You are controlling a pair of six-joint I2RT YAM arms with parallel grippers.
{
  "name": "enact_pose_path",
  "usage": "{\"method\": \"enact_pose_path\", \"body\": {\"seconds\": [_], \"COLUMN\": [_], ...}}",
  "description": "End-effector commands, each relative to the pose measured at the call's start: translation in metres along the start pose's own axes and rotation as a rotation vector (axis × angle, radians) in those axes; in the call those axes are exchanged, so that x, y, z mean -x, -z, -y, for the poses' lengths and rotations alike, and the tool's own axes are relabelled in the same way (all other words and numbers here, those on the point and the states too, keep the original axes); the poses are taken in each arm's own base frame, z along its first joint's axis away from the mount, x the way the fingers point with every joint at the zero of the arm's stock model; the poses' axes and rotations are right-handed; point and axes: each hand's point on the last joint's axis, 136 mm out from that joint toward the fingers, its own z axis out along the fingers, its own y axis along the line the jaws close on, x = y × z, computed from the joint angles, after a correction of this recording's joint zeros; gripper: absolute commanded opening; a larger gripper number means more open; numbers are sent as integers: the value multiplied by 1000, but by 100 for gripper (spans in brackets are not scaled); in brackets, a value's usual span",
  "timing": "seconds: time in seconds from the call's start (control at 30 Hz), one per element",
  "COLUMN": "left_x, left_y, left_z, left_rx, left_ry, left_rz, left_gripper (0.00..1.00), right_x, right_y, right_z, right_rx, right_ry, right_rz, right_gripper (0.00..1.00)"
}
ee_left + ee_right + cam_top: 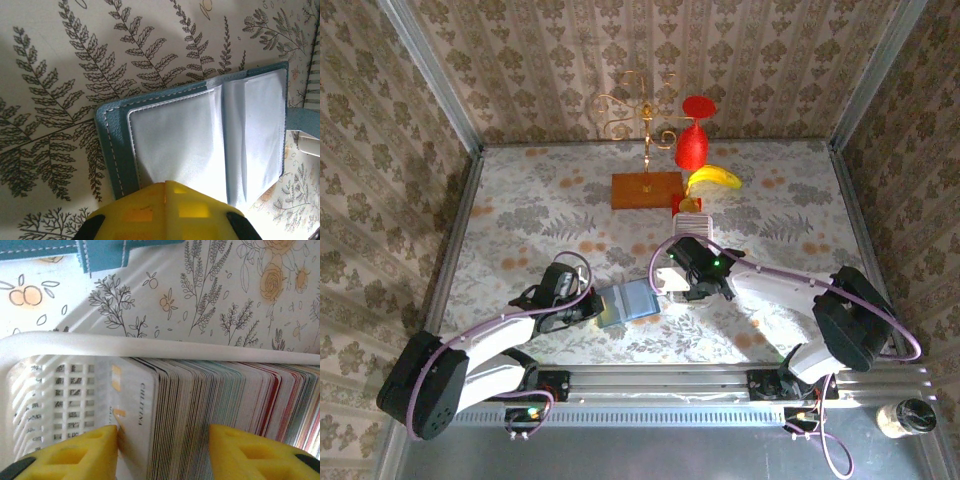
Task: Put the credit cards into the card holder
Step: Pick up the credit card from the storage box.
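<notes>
Next, my right gripper should back off a little, as it straddles a thick batch of packed credit cards, then pinch just the front card point(134, 407) for the card holder.
The card holder point(175, 135), a teal wallet with pale clear sleeves, lies open on the patterned cloth at the near centre point(628, 300). My left gripper point(167, 186) is shut at its near edge point(590, 305), and the sleeve creases run in toward the joined tips. The credit cards point(200, 400) stand edge-on as a packed row in a white rack point(150, 345) point(692, 225). My right gripper point(163, 450) is open astride the front batch of cards. Its left finger point(95, 450) touches the face of the front card. A teal corner of the holder point(100, 252) lies beyond the rack.
Behind the rack stand an orange-brown wooden block point(646, 190) with a gold wire stand, a red object point(693, 140) and a banana point(715, 178). Patterned walls close in the table on three sides. A small jar point(905, 417) sits off the near right corner.
</notes>
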Motion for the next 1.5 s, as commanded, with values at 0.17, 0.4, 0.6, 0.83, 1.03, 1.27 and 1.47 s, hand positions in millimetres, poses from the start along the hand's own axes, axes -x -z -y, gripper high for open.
{"method": "enact_pose_path", "body": {"seconds": [0.17, 0.4, 0.6, 0.83, 1.03, 1.27, 1.47], "left_x": [-8, -9, -9, -8, -8, -7, -7], "left_y": [-1, -1, -1, -1, 0, 0, 0], "left_z": [-7, -7, -7, -6, -5, -5, -5], "left_rx": [13, 14, 14, 11, 9, 11, 11], "left_ry": [11, 10, 12, 13, 10, 10, 10], "left_rz": [-18, -21, -21, -19, -20, -17, -18], "left_gripper": [0, 0, 0, 0, 0, 0, 0], "right_x": [-4, -4, -1, -5, -7, -9, -10], "right_y": [15, 18, 21, 9, -2, -12, -5], "right_z": [7, 9, 12, 3, 9, 10, 13], "right_rx": [-23, -30, -46, -18, -58, -74, -79], "right_ry": [-9, -17, -27, -20, -11, 30, 38], "right_rz": [0, 4, 19, -5, -27, -53, -56], "right_gripper": [31, 27, 31, 50, 85, 88, 65]}}
